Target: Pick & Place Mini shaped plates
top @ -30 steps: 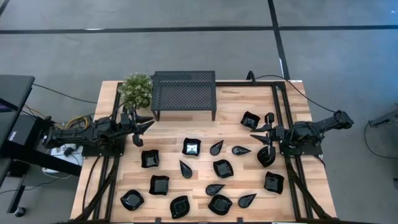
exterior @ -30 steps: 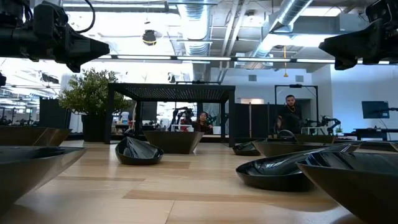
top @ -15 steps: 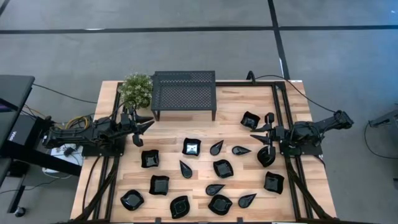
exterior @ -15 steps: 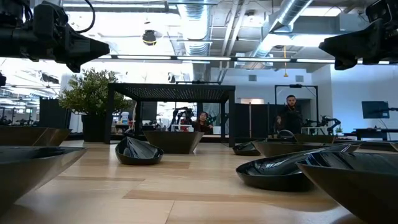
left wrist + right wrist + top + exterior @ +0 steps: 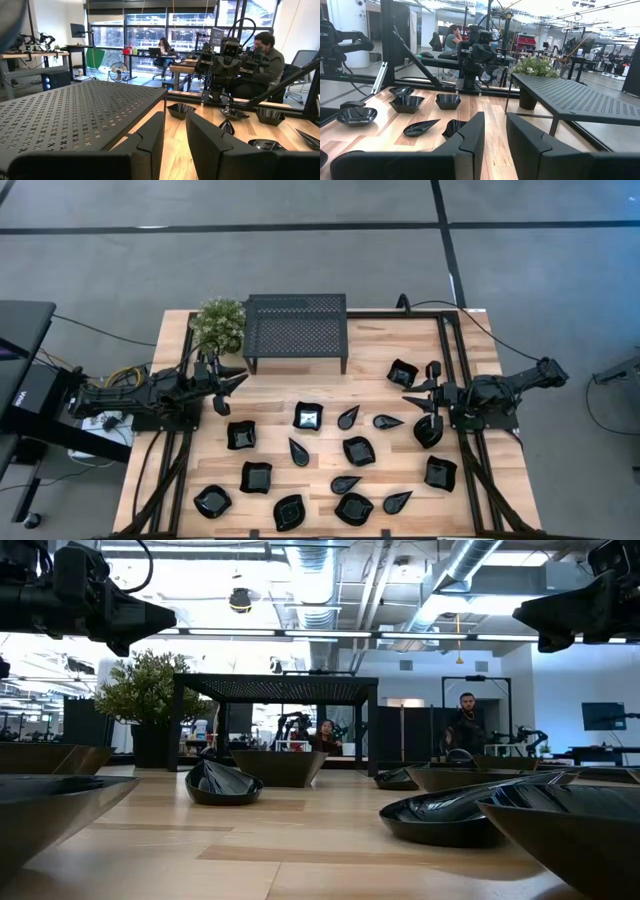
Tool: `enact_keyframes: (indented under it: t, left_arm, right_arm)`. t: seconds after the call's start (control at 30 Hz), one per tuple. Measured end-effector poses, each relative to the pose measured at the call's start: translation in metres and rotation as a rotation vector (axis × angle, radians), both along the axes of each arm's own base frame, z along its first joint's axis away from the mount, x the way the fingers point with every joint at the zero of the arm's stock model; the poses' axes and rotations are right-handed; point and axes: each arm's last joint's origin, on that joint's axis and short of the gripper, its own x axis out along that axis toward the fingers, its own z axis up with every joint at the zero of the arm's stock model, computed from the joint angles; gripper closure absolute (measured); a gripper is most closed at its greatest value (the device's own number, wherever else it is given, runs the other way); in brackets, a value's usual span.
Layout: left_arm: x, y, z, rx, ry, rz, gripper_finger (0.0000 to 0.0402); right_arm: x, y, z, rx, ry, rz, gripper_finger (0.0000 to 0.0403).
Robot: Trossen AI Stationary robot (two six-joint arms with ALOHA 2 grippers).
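Note:
The near edge of the square plate (image 5: 242, 448) closest to my left gripper, facing the next square plate, is next for that gripper to close on.
Several mini shaped plates, glossy black, lie flat on the wooden table: a square one (image 5: 308, 416), a round one (image 5: 428, 430), a leaf-shaped one (image 5: 299, 450), another square one (image 5: 402, 372) and more toward the near edge. My left gripper (image 5: 232, 388) hovers open over the table's left side, beside the plant, above no plate. My right gripper (image 5: 420, 393) hovers open at the right side, between the far-right square plate and the round one. In the low view both grippers (image 5: 140, 620) (image 5: 545, 625) hang well above the tabletop. Each wrist view shows its own fingers (image 5: 150, 140) (image 5: 470, 140) apart, with nothing between them.
A black perforated metal stand (image 5: 296, 330) sits at the far middle of the table, and a small potted plant (image 5: 219, 325) is at its left. Black frame rails (image 5: 448, 350) run along both table sides. Bare wood (image 5: 270, 395) lies between the stand and the plates. People sit in the room beyond (image 5: 265, 57).

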Motion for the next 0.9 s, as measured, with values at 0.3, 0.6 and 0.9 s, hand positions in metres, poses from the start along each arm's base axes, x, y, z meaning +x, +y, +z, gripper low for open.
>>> enact_keyframes:
  t: [0.3,0.6,0.9]
  left_arm:
    - [0.0,0.0,0.0,0.0,0.0,0.0,0.0317]
    - [0.0,0.0,0.0,0.0,0.0,0.0,0.0317]
    - [-0.0002,0.0,0.0011,0.0,-0.011,0.0,0.0317]
  right_arm:
    - [0.0,0.0,-0.0001,0.0,0.0,0.0,0.0327]
    - [0.0,0.0,0.0,0.0,0.0,0.0,0.0327]
    - [0.0,0.0,0.0,0.0,0.0,0.0,0.0327]
